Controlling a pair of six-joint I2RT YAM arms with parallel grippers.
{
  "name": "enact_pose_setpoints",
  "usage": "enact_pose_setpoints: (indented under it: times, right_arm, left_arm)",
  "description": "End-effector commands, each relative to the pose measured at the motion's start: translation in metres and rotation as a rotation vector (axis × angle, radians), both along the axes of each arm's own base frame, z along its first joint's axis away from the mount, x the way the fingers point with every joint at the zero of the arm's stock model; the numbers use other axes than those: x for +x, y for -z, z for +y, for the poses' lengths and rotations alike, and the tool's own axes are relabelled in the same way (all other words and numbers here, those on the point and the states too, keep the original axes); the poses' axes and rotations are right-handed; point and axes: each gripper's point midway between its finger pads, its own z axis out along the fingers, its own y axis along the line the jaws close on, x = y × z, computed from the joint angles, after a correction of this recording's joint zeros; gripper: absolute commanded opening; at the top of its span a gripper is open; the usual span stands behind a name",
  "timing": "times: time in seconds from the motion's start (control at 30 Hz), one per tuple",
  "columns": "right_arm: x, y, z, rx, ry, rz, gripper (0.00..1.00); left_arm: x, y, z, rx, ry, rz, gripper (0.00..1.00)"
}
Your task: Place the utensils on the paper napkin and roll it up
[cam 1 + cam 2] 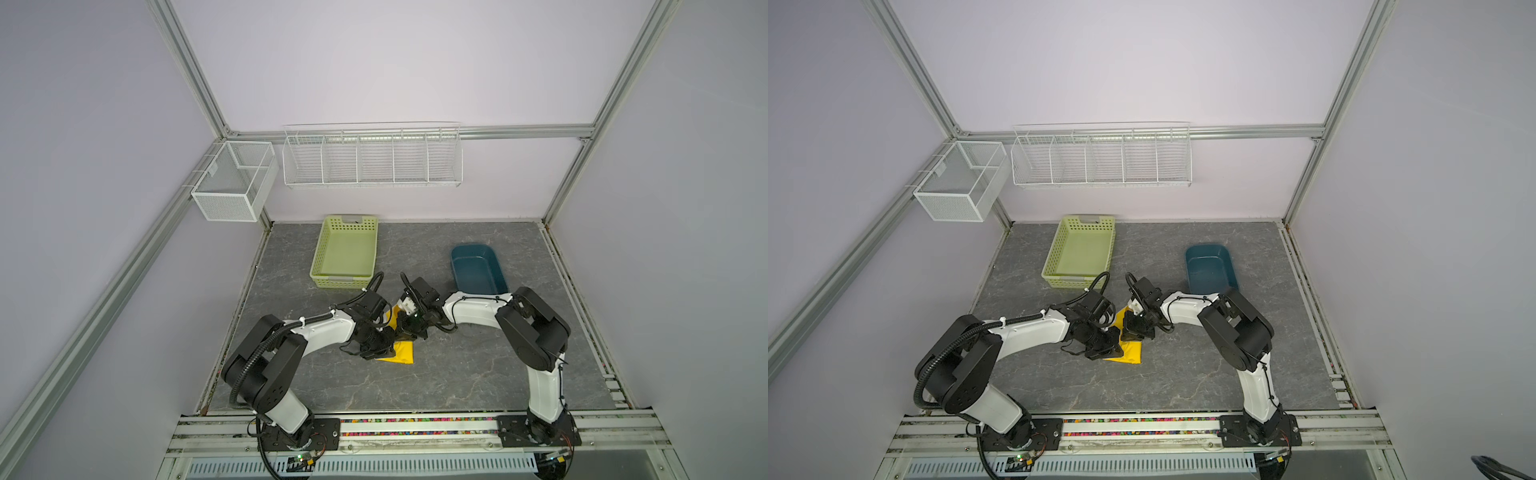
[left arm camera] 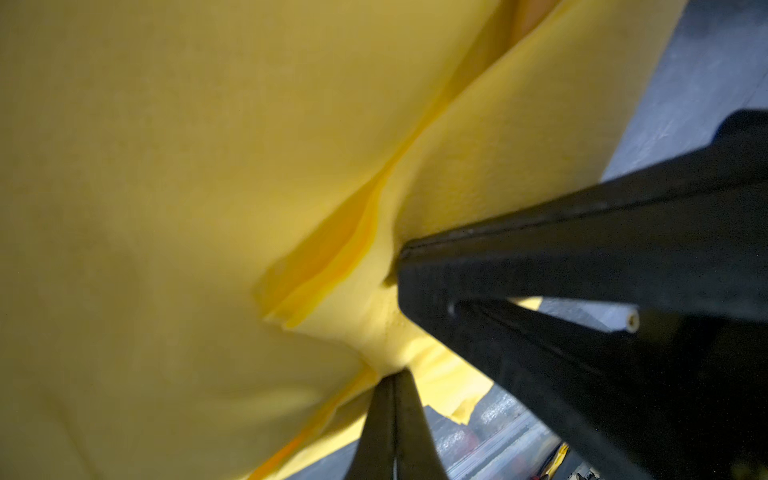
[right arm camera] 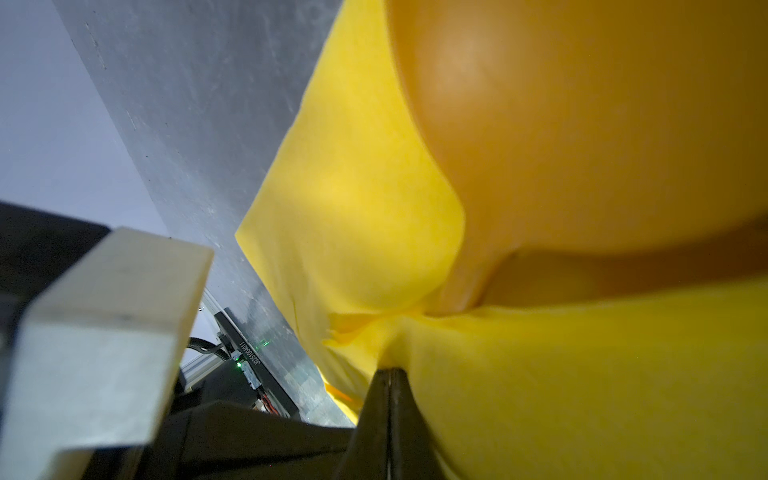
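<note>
I have both grippers crowding the same bunched edge of the napkin, so I need to keep the fold with my right gripper while my left gripper backs off and takes the napkin's outer side [image 2: 120,208].
The paper napkin [image 1: 404,353] [image 1: 1131,352] is bright yellow and lies folded over at mid-table, mostly hidden under both wrists in both top views. My left gripper [image 1: 387,338] [image 2: 394,374] is shut on a bunched edge of the napkin [image 2: 208,187]. My right gripper [image 1: 405,328] [image 3: 390,370] faces it, shut on the napkin [image 3: 582,374] close by; its black fingers [image 2: 540,266] show in the left wrist view. Of the utensils, an orange-brown spoon bowl [image 3: 582,124] lies inside the fold. The other utensils are hidden.
A green perforated basket [image 1: 338,283] stands behind the grippers to the left, and a dark blue tub [image 1: 471,248] behind to the right. White wire racks [image 1: 372,158] hang on the back wall, above the table. The grey marble-look tabletop [image 1: 457,374] surrounds the napkin.
</note>
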Motion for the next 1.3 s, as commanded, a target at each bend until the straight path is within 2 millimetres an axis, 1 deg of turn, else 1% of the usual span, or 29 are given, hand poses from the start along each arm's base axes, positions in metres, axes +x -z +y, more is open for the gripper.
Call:
enact_pose_setpoints:
  times: [0.0,0.13,0.2,0.3,0.37,0.47,0.6,0.77,0.9,1.0,1.13,1.27]
  right_arm:
    - [-0.010,0.023,-0.016,-0.106,0.002,0.040,0.07]
    - [-0.011,0.024,-0.017,-0.108,0.002,0.041,0.07]
    - [-0.011,0.024,-0.018,-0.109,0.002,0.042,0.07]
    - [-0.012,0.025,-0.018,-0.111,0.001,0.045,0.07]
    - [-0.012,0.025,-0.019,-0.112,0.000,0.045,0.07]
    - [-0.013,0.025,-0.019,-0.114,-0.002,0.045,0.06]
    - [-0.013,0.025,-0.019,-0.114,-0.003,0.044,0.07]
    - [-0.012,0.024,-0.019,-0.114,0.001,0.041,0.07]
    - [-0.012,0.024,-0.019,-0.114,0.002,0.042,0.07]
    - [-0.013,0.023,-0.019,-0.115,0.000,0.042,0.07]
    - [-0.013,0.025,-0.020,-0.119,0.000,0.044,0.07]
    - [-0.012,0.024,-0.017,-0.112,0.000,0.044,0.07]
  left_arm:
    - [-0.010,0.022,0.026,0.143,0.006,0.023,0.05]
    - [0.004,-0.004,0.021,0.124,-0.012,-0.053,0.05]
    - [0.011,-0.014,0.023,0.127,-0.026,-0.083,0.05]
    - [0.019,-0.023,0.030,0.125,-0.044,-0.111,0.08]
    - [0.025,-0.025,0.040,0.128,-0.067,-0.119,0.09]
    - [0.032,-0.026,0.059,0.130,-0.101,-0.121,0.12]
    - [0.040,-0.026,0.079,0.109,-0.148,-0.122,0.21]
    - [0.042,-0.019,0.093,0.061,-0.215,-0.099,0.34]
    - [0.040,-0.011,0.097,0.029,-0.236,-0.081,0.43]
    - [0.040,-0.007,0.094,-0.028,-0.245,-0.068,0.46]
    - [0.041,-0.005,0.083,-0.136,-0.234,-0.055,0.46]
    - [0.042,0.002,0.082,-0.162,-0.241,-0.040,0.47]
